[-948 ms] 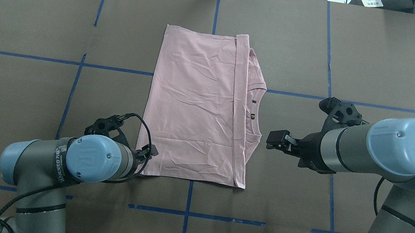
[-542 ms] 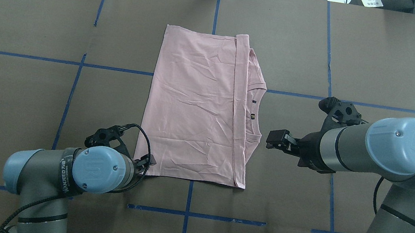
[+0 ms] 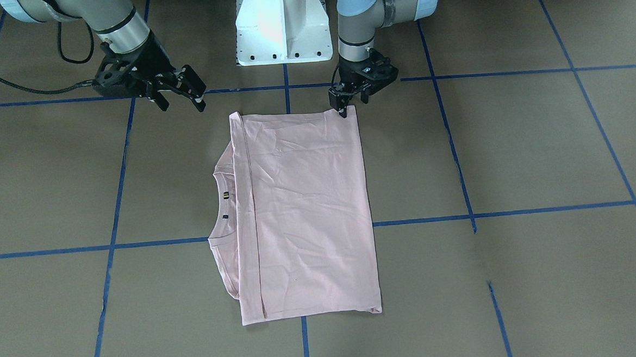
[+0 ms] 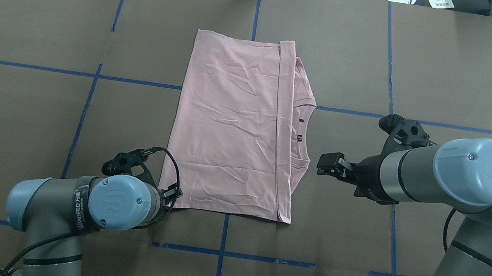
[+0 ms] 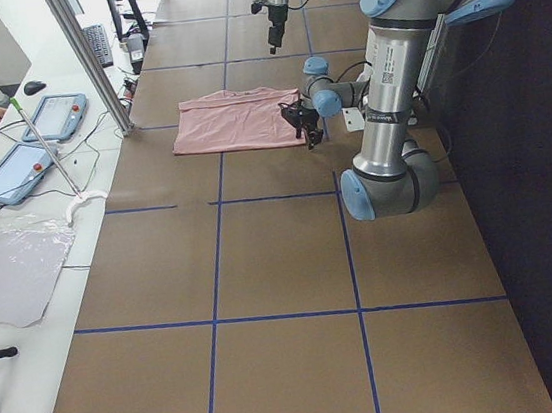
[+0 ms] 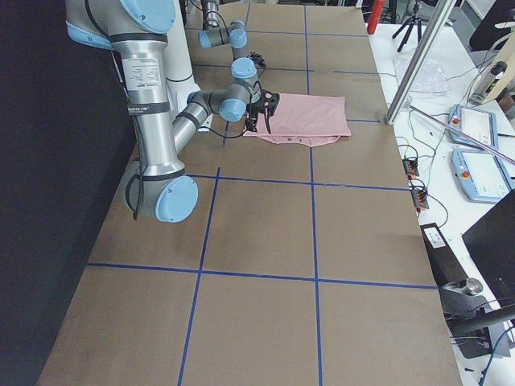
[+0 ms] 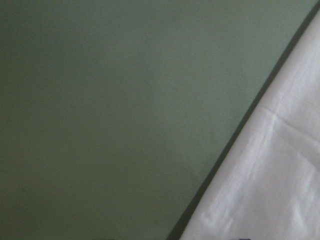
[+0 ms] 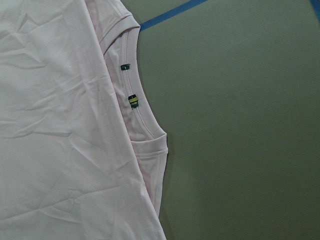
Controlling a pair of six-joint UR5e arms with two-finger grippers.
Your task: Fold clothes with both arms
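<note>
Next, my right gripper goes next to the pale pink T-shirt's near corner on the collar side [image 3: 238, 116], beside the white pedestal base, and closes there.
The pale pink T-shirt [image 4: 228, 126] lies folded into a long rectangle on the brown table, its collar and neck labels [image 4: 299, 138] at the right edge. Its printed front is hidden. It also shows in the front view [image 3: 303, 212] and the right wrist view [image 8: 60, 125]. My left gripper [image 4: 174, 194] is low at the shirt's near left corner; in the front view [image 3: 353, 107] its fingers look slightly apart at that corner. The left wrist view shows only the shirt edge [image 7: 270, 175] very close. My right gripper [image 4: 321, 164] is open and empty, apart from the shirt, just right of the collar [image 3: 182, 105].
Blue tape lines [image 4: 222, 250] cross the brown table cover. The white pedestal base [image 3: 280, 22] stands at the near edge between the arms. A side bench with tablets [image 5: 44, 119] and a metal post [image 5: 87, 58] lies beyond the far edge.
My left arm has shifted towards the robot's base, bringing its gripper to the shirt's near left corner. The right arm and the shirt have hardly moved.
</note>
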